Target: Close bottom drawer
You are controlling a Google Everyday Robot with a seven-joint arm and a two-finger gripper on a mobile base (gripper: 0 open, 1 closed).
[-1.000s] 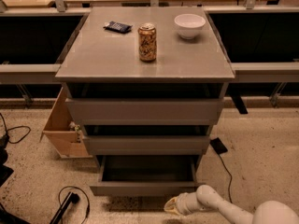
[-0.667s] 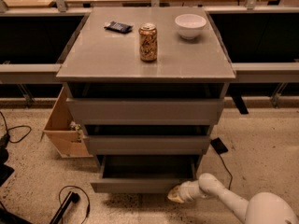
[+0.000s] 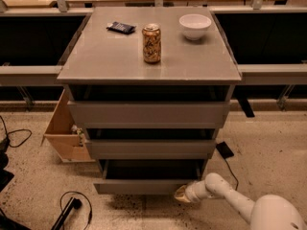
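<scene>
I will release the bottom drawer, front panel pushed in close beneath the middle grey drawer (image 3: 144, 178).
The bottom drawer (image 3: 144, 186) is the lowest of three grey drawers in the cabinet and stands a little way out, its dark inside showing above the flat front panel. My gripper (image 3: 181, 194) is at the end of the white arm (image 3: 225, 195) that comes in from the lower right. It sits low against the right end of the bottom drawer's front panel. The two drawers above it (image 3: 148, 114) are shut.
On the cabinet top (image 3: 96, 56) are a drink can (image 3: 151, 43), a white bowl (image 3: 194, 26) and a small dark packet (image 3: 121, 28). A light wooden box (image 3: 64, 133) stands left of the cabinet. Black cables (image 3: 72, 210) lie on the speckled floor at the left.
The arm has moved up and in toward the cabinet. The bottom drawer sticks out less than before, pushed in part of the way.
</scene>
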